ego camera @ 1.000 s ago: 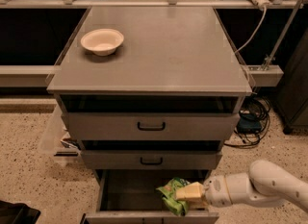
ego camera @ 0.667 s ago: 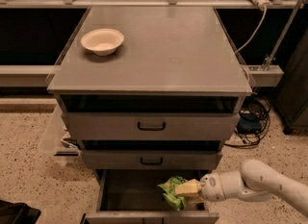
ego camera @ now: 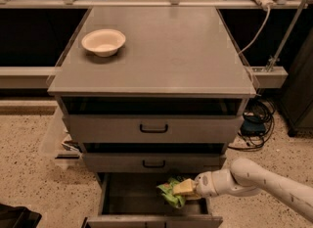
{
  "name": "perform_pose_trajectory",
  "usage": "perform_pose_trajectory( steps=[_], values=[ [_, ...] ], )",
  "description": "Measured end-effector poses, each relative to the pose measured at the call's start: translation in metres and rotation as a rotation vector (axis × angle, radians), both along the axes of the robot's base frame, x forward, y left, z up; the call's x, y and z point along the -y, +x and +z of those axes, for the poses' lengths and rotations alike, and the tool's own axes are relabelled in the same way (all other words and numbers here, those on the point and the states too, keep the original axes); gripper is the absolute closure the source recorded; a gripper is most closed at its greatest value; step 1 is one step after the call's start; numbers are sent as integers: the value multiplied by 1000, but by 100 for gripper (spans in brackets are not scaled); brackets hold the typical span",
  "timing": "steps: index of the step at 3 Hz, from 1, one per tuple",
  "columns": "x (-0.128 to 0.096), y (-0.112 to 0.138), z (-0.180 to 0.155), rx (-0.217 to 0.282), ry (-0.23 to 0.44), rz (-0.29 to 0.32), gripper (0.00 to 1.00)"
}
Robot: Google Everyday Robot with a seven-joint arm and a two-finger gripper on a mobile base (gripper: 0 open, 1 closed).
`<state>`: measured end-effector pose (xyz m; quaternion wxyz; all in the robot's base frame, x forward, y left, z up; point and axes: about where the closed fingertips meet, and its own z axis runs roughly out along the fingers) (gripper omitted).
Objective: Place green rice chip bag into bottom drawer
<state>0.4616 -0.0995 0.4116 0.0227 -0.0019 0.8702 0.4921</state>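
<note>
My gripper is going to release the green rice chip bag on the arm side of the bottom drawer's dark tray (ego camera: 180, 197).
The green rice chip bag (ego camera: 170, 193) is crumpled inside the open bottom drawer (ego camera: 122, 193), near its middle right. My gripper (ego camera: 185, 188) reaches in from the right on a white arm, its yellowish fingers closed on the bag's right side. The bag is held over the drawer's dark tray. The two upper drawers with black handles are closed.
A white bowl (ego camera: 103, 41) sits on the grey cabinet top (ego camera: 166, 51) at the back left. Cables (ego camera: 254, 119) lie on the speckled floor to the right of the cabinet. A clear plastic bin (ego camera: 56, 139) stands at the left side.
My gripper has moved left, deeper into the bottom drawer, carrying the green bag with it.
</note>
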Motion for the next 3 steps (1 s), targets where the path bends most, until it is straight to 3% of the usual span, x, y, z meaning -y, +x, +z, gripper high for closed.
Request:
perform_pose_trajectory(
  steps=[2,3],
  values=[
    [1,7,-11,3,-26,-52,100],
    [16,21,-46,-39,-43,-165,100]
  ],
)
